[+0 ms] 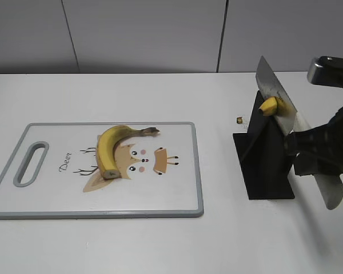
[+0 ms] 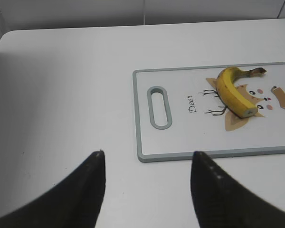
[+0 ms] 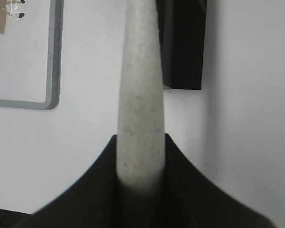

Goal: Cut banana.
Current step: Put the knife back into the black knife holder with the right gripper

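Observation:
My right gripper needs to put the knife down in the slot of the black knife stand (image 1: 290,171) (image 3: 161,59).
A yellow banana (image 1: 110,149) with one cut end lies on the white cutting board (image 1: 6,197); it also shows in the left wrist view (image 2: 232,90). My right gripper (image 1: 308,151) is shut on the grey handle of a knife (image 3: 140,90). The knife's blade (image 1: 270,85) points up and back over the black knife stand (image 1: 266,168). A small cut banana piece (image 1: 268,106) sticks to the blade. My left gripper (image 2: 147,159) is open and empty above bare table, just off the board's near edge (image 2: 180,155).
A tiny brown bit (image 1: 239,120) lies on the table behind the stand. The stand also shows in the right wrist view (image 3: 183,42), with the board's corner (image 3: 52,71) at the left. The table is white.

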